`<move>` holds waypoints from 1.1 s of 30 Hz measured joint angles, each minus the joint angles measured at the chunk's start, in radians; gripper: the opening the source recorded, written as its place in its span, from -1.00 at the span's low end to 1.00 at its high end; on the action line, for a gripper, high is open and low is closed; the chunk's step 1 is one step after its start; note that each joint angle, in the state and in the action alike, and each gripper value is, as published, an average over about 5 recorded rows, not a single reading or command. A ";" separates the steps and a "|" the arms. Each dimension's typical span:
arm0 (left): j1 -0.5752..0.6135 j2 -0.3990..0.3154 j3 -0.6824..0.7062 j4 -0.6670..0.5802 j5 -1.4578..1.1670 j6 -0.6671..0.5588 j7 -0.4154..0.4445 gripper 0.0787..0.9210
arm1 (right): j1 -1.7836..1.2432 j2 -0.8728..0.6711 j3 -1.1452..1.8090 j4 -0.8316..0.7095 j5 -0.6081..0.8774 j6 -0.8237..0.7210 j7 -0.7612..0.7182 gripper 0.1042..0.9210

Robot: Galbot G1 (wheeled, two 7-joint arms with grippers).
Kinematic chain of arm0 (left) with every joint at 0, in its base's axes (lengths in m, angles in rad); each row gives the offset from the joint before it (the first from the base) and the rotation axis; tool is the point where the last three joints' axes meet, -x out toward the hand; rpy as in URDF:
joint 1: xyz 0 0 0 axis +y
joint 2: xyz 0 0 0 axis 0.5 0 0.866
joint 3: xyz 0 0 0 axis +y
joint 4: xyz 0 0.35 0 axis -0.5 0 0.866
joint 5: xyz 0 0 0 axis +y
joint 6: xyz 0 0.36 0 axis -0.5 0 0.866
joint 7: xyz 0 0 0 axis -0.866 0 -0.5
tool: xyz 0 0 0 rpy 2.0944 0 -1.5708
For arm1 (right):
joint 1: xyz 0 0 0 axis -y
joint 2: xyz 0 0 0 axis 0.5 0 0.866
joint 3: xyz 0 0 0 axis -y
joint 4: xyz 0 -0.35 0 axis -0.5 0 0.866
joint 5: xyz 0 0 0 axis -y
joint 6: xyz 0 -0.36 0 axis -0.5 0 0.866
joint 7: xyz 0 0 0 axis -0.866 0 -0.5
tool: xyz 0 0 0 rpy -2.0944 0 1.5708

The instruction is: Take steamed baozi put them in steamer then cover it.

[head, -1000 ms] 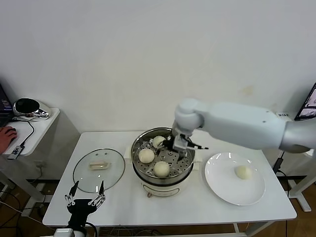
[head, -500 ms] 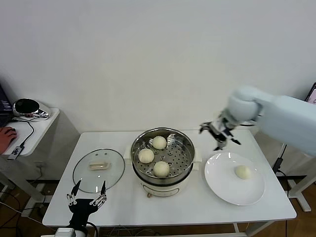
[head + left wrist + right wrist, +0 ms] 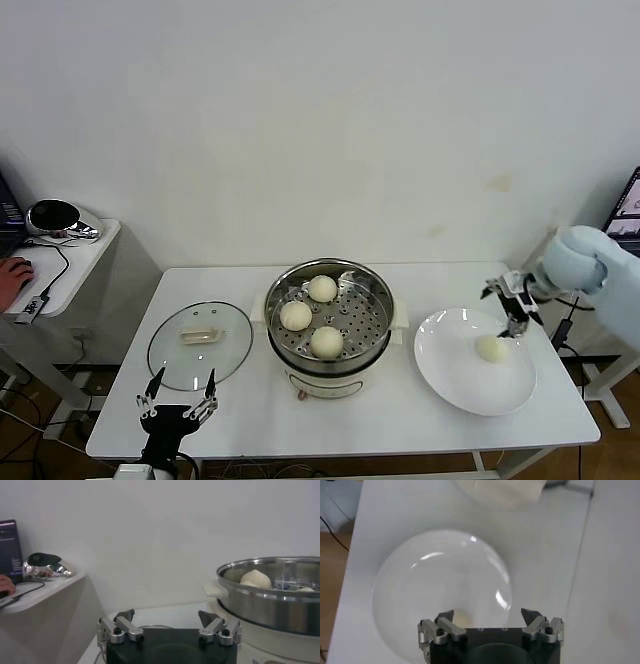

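Note:
My right gripper closes next on the sides of the lone baozi [image 3: 492, 348] [image 3: 463, 618] on the white plate, because that baozi still belongs in the steamer.
The steel steamer [image 3: 374, 341] stands mid-table on its cream base and holds three baozi [image 3: 322, 288] [image 3: 296, 315] [image 3: 327, 342]. It also shows in the left wrist view [image 3: 270, 602]. A fourth baozi [image 3: 491, 348] lies on the white plate [image 3: 450, 375]. My right gripper [image 3: 510, 304] is open and empty, just above the plate's far right edge, close to that baozi. In the right wrist view the gripper [image 3: 489, 614] hangs over the plate [image 3: 420, 580]. The glass cover [image 3: 200, 342] lies flat left of the steamer. My left gripper [image 3: 178, 394] is open, parked above the table's front left part.
A side table [image 3: 62, 262] at far left carries a shiny helmet-like object [image 3: 56, 217], cables and a person's hand [image 3: 14, 270]. A white wall stands behind the table. The table's right edge lies just beyond the plate.
My right gripper has left the steamer, swung right across the table and come down over the plate by the last baozi. The third baozi stays in the steamer. The left arm has not moved.

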 measured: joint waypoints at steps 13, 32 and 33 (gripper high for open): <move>0.007 -0.004 -0.008 -0.002 0.003 0.001 0.000 0.77 | -0.215 0.111 0.194 -0.193 -0.135 0.032 0.022 0.76; 0.004 -0.011 -0.001 -0.002 0.006 0.001 0.000 0.77 | -0.275 0.210 0.253 -0.316 -0.190 0.020 0.033 0.31; 0.004 -0.011 -0.001 -0.003 0.007 0.001 0.000 0.77 | -0.271 0.210 0.252 -0.316 -0.188 0.018 0.031 0.26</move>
